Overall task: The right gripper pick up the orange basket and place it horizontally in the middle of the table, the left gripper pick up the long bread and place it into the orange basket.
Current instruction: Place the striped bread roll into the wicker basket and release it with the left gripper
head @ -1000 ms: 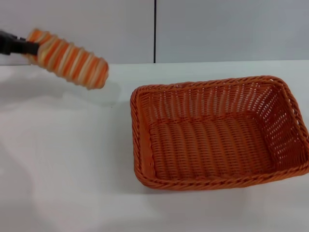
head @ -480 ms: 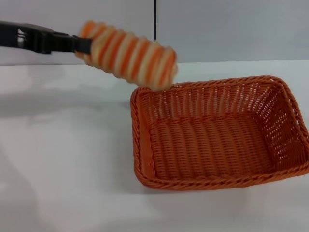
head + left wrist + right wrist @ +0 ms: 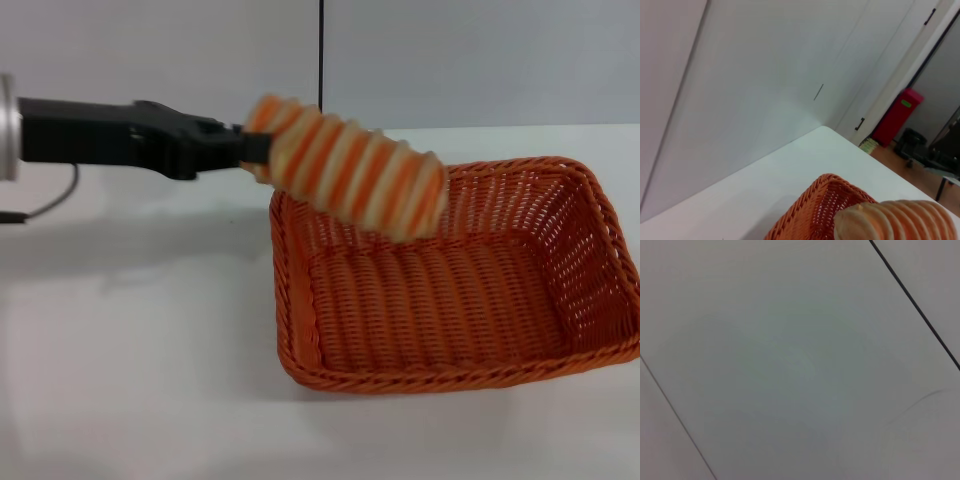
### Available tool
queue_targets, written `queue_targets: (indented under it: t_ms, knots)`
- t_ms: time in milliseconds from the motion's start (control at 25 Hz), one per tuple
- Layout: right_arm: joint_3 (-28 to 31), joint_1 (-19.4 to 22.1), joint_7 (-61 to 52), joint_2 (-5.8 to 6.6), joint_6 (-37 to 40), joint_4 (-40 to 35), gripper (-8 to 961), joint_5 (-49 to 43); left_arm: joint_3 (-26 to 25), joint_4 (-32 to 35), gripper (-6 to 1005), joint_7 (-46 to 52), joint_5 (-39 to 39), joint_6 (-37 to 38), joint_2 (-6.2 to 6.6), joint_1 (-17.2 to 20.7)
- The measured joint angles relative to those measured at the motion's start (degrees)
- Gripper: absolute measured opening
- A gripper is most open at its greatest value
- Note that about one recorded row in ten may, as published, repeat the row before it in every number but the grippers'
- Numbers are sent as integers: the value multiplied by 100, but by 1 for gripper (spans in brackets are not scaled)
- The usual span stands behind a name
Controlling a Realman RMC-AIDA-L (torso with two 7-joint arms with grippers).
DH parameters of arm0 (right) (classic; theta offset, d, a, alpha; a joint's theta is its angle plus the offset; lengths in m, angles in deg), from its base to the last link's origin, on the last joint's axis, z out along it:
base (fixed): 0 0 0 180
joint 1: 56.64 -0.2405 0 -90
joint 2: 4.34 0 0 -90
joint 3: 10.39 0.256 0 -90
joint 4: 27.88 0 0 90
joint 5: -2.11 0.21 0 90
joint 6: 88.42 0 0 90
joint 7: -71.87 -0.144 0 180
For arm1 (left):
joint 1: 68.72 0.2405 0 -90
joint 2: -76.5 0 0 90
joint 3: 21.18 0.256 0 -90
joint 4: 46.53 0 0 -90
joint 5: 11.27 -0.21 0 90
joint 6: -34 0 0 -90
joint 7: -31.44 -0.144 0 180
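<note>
Next, my left gripper will let go of the long bread above the orange basket's bottom, so that it drops in toward the basket's end [image 3: 378, 266] by my arm.
The orange basket [image 3: 450, 275] lies lengthwise across the white table [image 3: 130, 350], right of centre, and is empty. My left gripper [image 3: 255, 148] reaches in from the left on its black arm, shut on one end of the long bread [image 3: 350, 170]. The cream loaf with orange stripes hangs tilted in the air over the basket's back left corner. In the left wrist view the long bread [image 3: 900, 220] shows above the orange basket [image 3: 815, 210] rim. The right gripper is out of view.
A grey panelled wall [image 3: 470, 60] runs behind the table. A black cable [image 3: 50, 205] loops at the far left. In the left wrist view a red bin [image 3: 895, 116] stands on the floor beyond the table corner.
My left arm has swung to the right with the long bread, carrying it from the far left of the table to above the basket's back left corner.
</note>
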Motion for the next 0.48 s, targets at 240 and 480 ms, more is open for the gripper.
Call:
queue_targets:
  t_ms: [240,480]
  knots:
    - [1,-18,27,8,25,-44,459,-1,1188,286,150,-244,236,-777,0,526]
    - [0,-25,42,3,50,-46,459,-13,2468,700,146,-393,206,-1836,5,1019]
